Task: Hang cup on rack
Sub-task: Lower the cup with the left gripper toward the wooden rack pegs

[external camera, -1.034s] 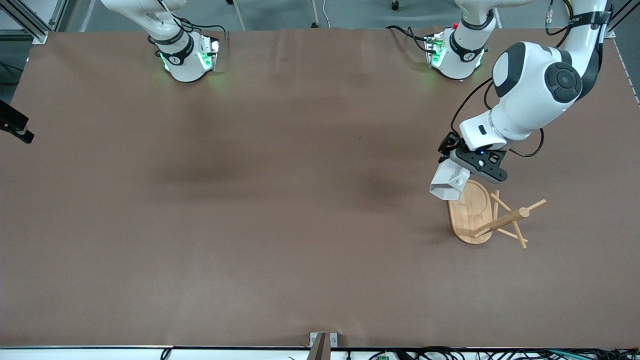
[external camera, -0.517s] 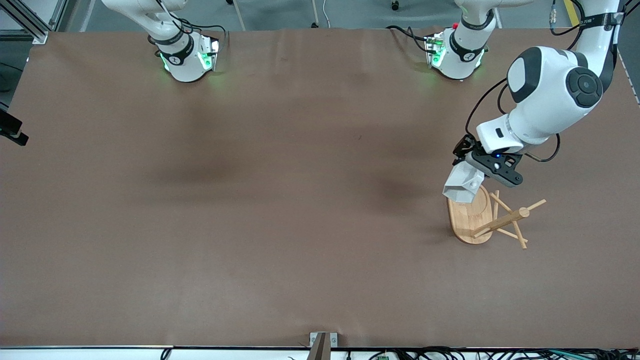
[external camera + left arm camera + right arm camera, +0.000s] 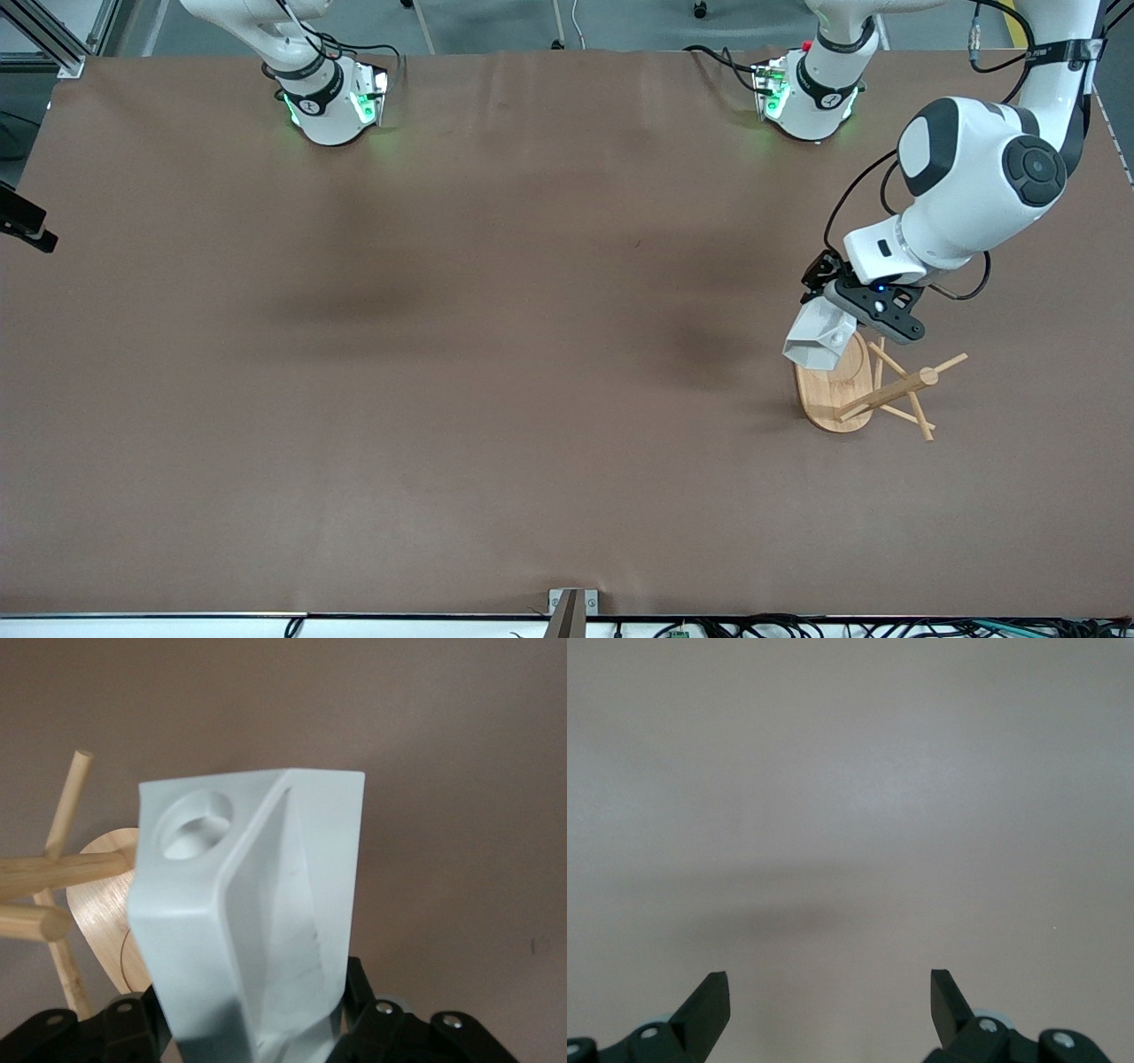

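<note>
My left gripper will let go of the white cup on the rack's upper peg (image 3: pixel 867 366) (image 3: pixel 37 923) that points toward the arm bases.
My left gripper (image 3: pixel 846 306) is shut on the narrow base of the white faceted cup (image 3: pixel 817 338), holding it tilted in the air over the rim of the rack's oval base. The cup's round side hole (image 3: pixel 193 824) faces the rack's post and sits close to its pegs (image 3: pixel 55 870). The light wooden rack (image 3: pixel 886 390) stands near the left arm's end of the table, its post and thin pegs free of the cup. In the left wrist view the cup (image 3: pixel 266 904) hides only a little of the left gripper (image 3: pixel 257 1032). My right gripper (image 3: pixel 830 1001) is open over bare table, holding nothing.
Brown table cover (image 3: pixel 496 354) spreads across the whole view. Both arm bases (image 3: pixel 328 106) stand along the edge farthest from the front camera. A black part (image 3: pixel 25 226) juts in over the table's edge at the right arm's end.
The left gripper has carried the cup toward the left arm's end of the table, closer to the rack's post, and tilted it a little. The right gripper has stayed open.
</note>
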You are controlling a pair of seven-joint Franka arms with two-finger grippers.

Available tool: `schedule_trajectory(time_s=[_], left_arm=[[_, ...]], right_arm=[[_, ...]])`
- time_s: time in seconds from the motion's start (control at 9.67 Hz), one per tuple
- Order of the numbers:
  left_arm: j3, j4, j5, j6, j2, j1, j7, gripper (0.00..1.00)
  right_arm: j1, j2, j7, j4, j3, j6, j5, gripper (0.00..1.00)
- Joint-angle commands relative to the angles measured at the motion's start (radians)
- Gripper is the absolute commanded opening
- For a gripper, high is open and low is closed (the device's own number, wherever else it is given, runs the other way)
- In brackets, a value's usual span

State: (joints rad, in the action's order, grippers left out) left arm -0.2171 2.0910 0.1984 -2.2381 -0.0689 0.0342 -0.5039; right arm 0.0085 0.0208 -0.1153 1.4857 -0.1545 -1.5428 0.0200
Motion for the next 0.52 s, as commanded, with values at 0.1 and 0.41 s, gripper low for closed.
schedule_trajectory(time_s=[0.1, 0.41], left_arm=[[0.036, -0.020, 0.010, -0.009, -0.040, -0.004, -0.062, 0.00], [0.053, -0.040, 0.010, -0.009, -0.057, -0.004, -0.077, 0.00]], right_arm=[[-0.012, -0.035, -0.020, 0.033, 0.015, 0.012, 0.001, 1.00], [-0.061, -0.041, -0.070, 0.053, 0.036, 0.015, -0.058, 1.00]])
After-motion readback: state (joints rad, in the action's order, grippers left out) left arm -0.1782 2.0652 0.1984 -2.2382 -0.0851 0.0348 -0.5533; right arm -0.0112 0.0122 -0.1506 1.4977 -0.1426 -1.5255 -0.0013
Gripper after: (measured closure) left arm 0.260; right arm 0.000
